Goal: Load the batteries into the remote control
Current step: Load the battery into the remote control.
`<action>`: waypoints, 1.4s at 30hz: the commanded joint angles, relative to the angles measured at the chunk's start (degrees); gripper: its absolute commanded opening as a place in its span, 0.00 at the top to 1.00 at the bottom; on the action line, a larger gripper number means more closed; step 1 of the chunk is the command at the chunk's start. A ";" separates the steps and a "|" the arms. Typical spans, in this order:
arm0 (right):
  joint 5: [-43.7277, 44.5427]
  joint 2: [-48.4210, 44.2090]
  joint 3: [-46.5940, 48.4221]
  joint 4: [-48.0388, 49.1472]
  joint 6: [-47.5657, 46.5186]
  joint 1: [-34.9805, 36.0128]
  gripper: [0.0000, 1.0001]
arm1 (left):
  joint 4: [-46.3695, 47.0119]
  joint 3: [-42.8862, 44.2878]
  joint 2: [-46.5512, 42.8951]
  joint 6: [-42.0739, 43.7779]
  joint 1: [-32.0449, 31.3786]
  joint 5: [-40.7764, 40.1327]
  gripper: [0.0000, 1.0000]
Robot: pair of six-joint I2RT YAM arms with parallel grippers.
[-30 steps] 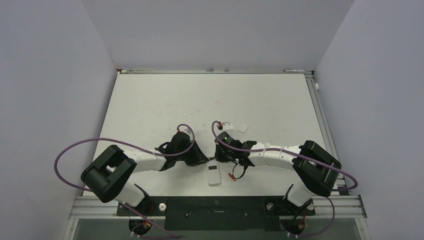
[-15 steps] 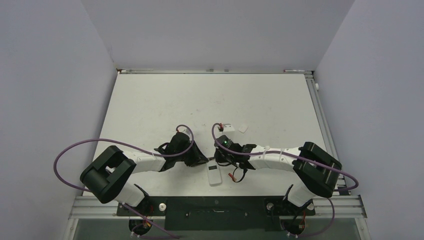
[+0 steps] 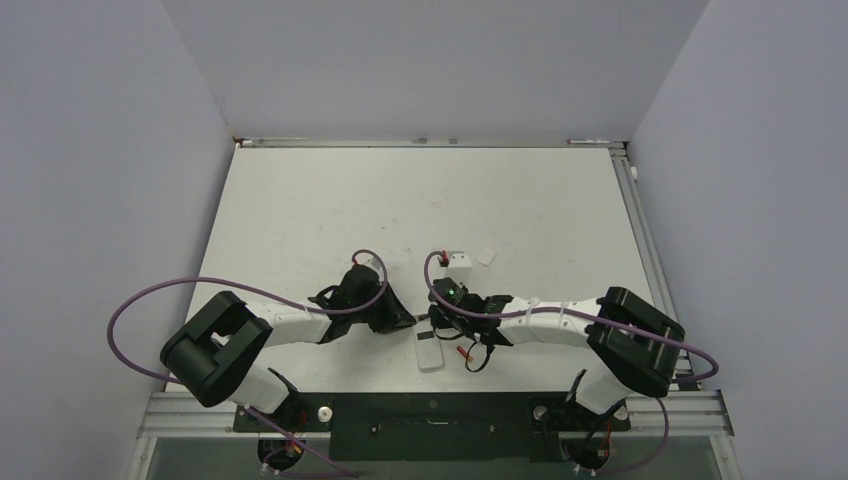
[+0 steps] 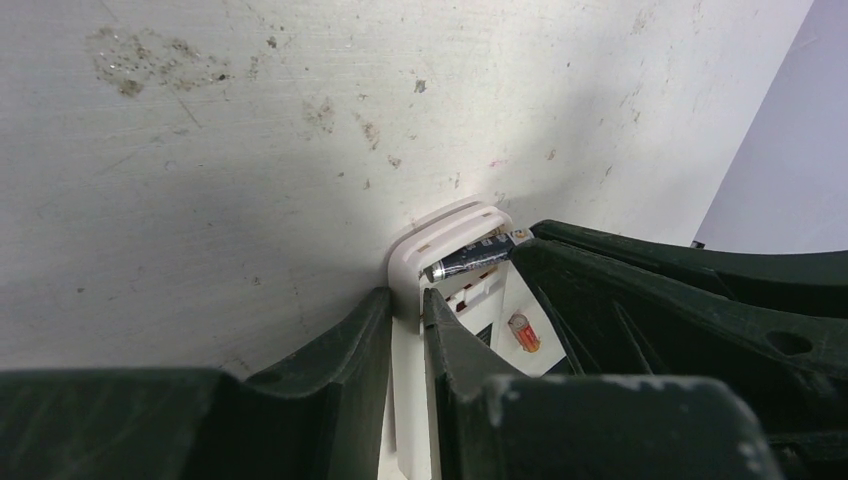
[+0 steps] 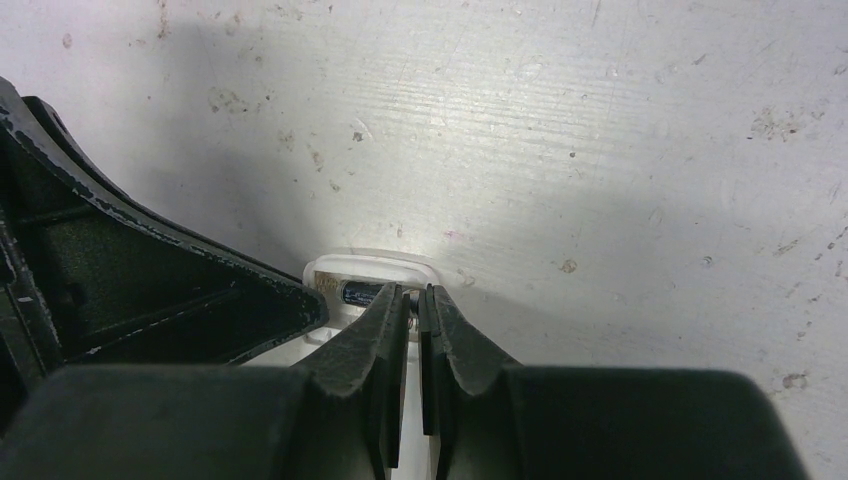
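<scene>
The battery's end under my right gripper sits up at the battery bay's rim, so my left gripper should retake the remote's side (image 4: 405,283) to steady the remote for pressing.
The white remote control (image 3: 428,352) lies near the table's front edge, its battery bay (image 4: 455,240) facing up. My left gripper (image 4: 405,300) is shut on the bay's side wall. One battery (image 4: 475,258), dark in this light, lies across the far end of the bay. My right gripper (image 5: 415,300) is shut on one end of that battery (image 5: 358,294). A small red battery (image 4: 523,333) lies just right of the remote, by the right gripper. From above, both grippers (image 3: 400,320) (image 3: 440,322) meet over the remote's far end.
A small flat white square piece (image 3: 487,256) lies on the table behind the right arm. The purple cables loop above both wrists. The metal rail (image 3: 430,405) with the arm bases runs close in front of the remote.
The right gripper has stayed at the remote's far end. The left arm and the remote have stayed put.
</scene>
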 commanded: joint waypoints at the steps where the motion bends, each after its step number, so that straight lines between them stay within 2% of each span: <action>1: -14.41 1.30 -1.42 2.25 3.85 5.22 0.91 | 1.31 -0.13 2.10 -0.37 -1.26 -1.54 0.89; 13: -18.64 2.83 -0.44 4.66 3.07 6.22 0.91 | 1.45 0.23 3.02 0.24 -1.29 -1.17 1.00; 20: -20.09 4.60 0.66 6.47 3.79 7.28 0.92 | 0.95 0.45 2.70 0.50 -1.29 -0.98 1.00; 22: -19.77 4.61 0.80 6.18 3.68 7.36 0.91 | 0.83 0.32 2.53 0.59 -1.31 -1.01 0.95; 25: -19.24 4.74 0.88 5.30 3.46 7.34 0.91 | 0.83 -0.02 1.87 0.59 -1.30 -1.38 0.80; 30: -19.05 4.80 0.87 4.78 3.28 7.31 0.91 | 0.25 -0.10 1.62 0.63 -1.29 -1.79 0.67; 37: -18.69 4.52 0.40 4.48 3.19 7.36 0.91 | 0.06 -0.19 1.63 0.50 -1.21 -2.21 0.61; 42: -19.40 4.28 -0.43 6.08 3.56 7.29 0.91 | 0.04 -0.30 1.99 0.59 -1.20 -2.71 0.66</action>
